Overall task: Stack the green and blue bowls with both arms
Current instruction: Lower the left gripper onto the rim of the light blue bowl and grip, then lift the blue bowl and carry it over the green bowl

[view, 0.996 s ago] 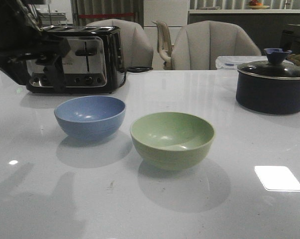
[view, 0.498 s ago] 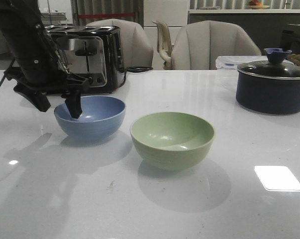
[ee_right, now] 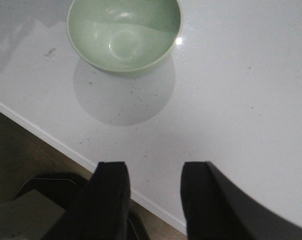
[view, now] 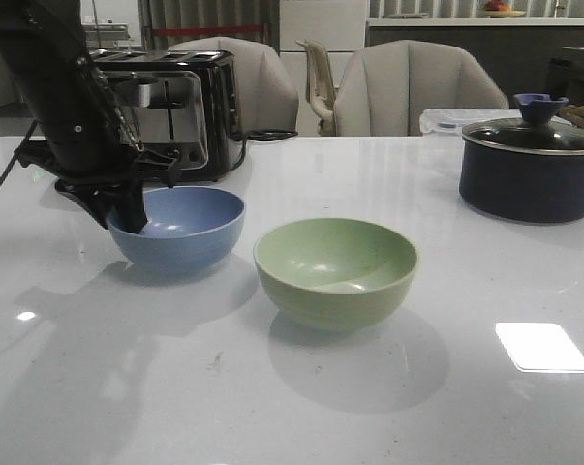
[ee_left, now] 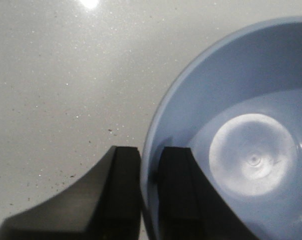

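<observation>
The blue bowl will go down inside the green bowl (view: 334,238) from my left gripper, nested within the green bowl's rim.
The dusty blue bowl (view: 180,228) stands on the white table, left of centre. The pale green bowl (view: 335,271) stands beside it to the right, apart from it. My left gripper (view: 127,215) is shut on the blue bowl's left rim. In the left wrist view one finger is outside the blue bowl (ee_left: 241,125) and one inside, with the rim pinched at the left gripper (ee_left: 149,165). My right gripper (ee_right: 153,175) is open and empty over the table's near edge, well back from the green bowl (ee_right: 124,35). It does not show in the front view.
A black and silver toaster (view: 170,111) stands behind the blue bowl. A dark lidded pot (view: 531,165) stands at the back right. Chairs stand beyond the table's far edge. The table's near edge (ee_right: 50,137) runs under my right gripper.
My left arm came down from the upper left to the blue bowl. Its fingers went from spread open beside the rim to closed on it. The bowls have not moved.
</observation>
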You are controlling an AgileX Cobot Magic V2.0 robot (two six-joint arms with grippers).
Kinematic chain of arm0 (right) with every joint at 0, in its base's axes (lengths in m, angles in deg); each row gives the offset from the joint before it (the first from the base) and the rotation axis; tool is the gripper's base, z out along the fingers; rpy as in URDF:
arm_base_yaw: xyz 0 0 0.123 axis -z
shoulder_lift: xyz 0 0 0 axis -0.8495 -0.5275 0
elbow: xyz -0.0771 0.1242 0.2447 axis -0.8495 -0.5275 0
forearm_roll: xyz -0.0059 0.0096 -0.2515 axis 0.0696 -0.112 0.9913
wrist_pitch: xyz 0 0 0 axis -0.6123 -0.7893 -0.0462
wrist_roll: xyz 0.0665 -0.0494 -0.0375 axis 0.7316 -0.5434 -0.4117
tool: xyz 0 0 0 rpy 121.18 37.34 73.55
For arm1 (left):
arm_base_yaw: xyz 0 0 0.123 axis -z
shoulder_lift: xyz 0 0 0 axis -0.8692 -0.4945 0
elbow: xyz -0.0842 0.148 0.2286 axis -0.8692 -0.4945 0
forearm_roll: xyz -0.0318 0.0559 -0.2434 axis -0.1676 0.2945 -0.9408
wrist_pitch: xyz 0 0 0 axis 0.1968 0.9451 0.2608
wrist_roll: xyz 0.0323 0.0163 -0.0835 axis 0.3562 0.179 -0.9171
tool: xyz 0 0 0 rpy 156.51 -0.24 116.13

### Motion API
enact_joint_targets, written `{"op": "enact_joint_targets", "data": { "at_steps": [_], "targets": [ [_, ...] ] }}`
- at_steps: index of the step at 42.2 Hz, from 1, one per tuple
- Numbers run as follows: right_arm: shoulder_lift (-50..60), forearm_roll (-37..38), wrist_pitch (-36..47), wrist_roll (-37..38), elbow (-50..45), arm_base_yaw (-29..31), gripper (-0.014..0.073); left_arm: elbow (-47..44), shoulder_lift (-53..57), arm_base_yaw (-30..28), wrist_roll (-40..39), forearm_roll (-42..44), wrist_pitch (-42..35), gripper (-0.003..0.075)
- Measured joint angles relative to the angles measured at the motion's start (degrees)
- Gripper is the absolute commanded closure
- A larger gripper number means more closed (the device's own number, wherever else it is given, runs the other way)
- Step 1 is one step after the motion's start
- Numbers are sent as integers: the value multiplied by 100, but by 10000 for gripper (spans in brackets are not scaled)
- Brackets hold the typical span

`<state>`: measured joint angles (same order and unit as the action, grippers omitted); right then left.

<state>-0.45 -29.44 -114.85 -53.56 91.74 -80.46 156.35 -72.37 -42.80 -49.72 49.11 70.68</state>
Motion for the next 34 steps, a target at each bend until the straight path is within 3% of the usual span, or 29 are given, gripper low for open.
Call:
{"op": "enact_joint_targets", "data": {
  "at_steps": [20, 34],
  "targets": [
    [0, 0, 0, -10, 0, 0, 218, 33, 1018, 0, 0, -70, 233, 619],
    [0, 0, 0, -10, 0, 0, 218, 33, 1928, 472, 451, -933, 280, 620]
  ]
}}
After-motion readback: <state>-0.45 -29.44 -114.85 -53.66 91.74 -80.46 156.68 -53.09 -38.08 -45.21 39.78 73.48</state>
